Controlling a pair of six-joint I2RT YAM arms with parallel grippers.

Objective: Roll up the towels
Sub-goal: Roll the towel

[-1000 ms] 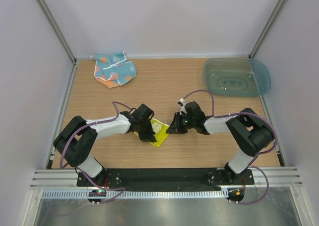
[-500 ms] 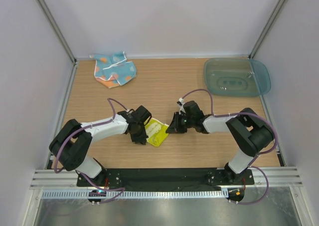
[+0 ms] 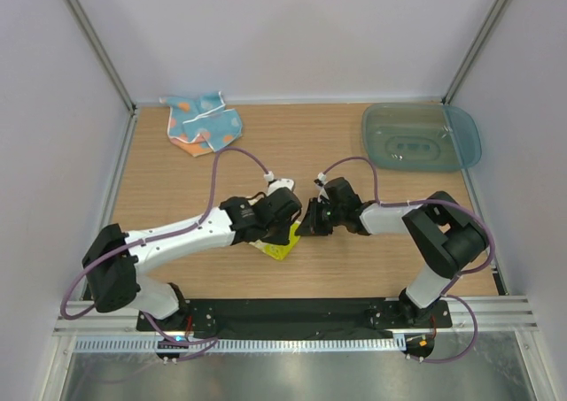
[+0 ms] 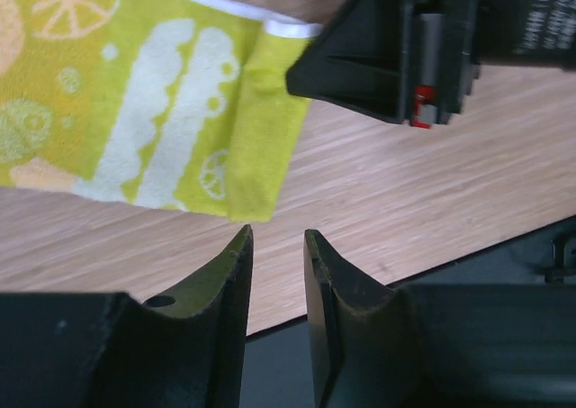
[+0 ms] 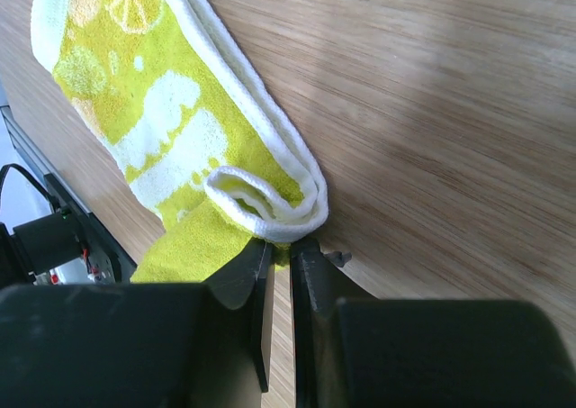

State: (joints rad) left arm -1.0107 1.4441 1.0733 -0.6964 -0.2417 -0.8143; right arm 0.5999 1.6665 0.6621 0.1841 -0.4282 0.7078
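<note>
Next, my left gripper opens, reaches in and pinches the towel's loose near end [image 4: 252,203] before rolling the yellow towel, as my right gripper holds only the fold's hemmed end.
The yellow towel [image 3: 282,245] lies folded into a narrow strip on the wooden table, mostly hidden under my left arm in the top view. My right gripper [image 5: 281,244] is shut on the yellow towel [image 5: 153,120], pinching it just under its curled white-hemmed end. My left gripper [image 4: 277,237] hovers over the table just off the near edge of that towel [image 4: 162,111], its jaws a small gap apart with nothing between them. From above, the left gripper [image 3: 282,224] sits close beside the right gripper [image 3: 306,222]. The light blue towel [image 3: 204,124] lies crumpled at the back left.
A translucent teal tray [image 3: 421,135] stands at the back right corner. The black mounting rail [image 3: 292,312] runs along the near table edge, close below the yellow towel. Metal frame posts and white walls bound the table on three sides.
My left gripper let go of the yellow towel, opened a little and rose and moved right, toward the right gripper. The right gripper has kept its hold and place.
</note>
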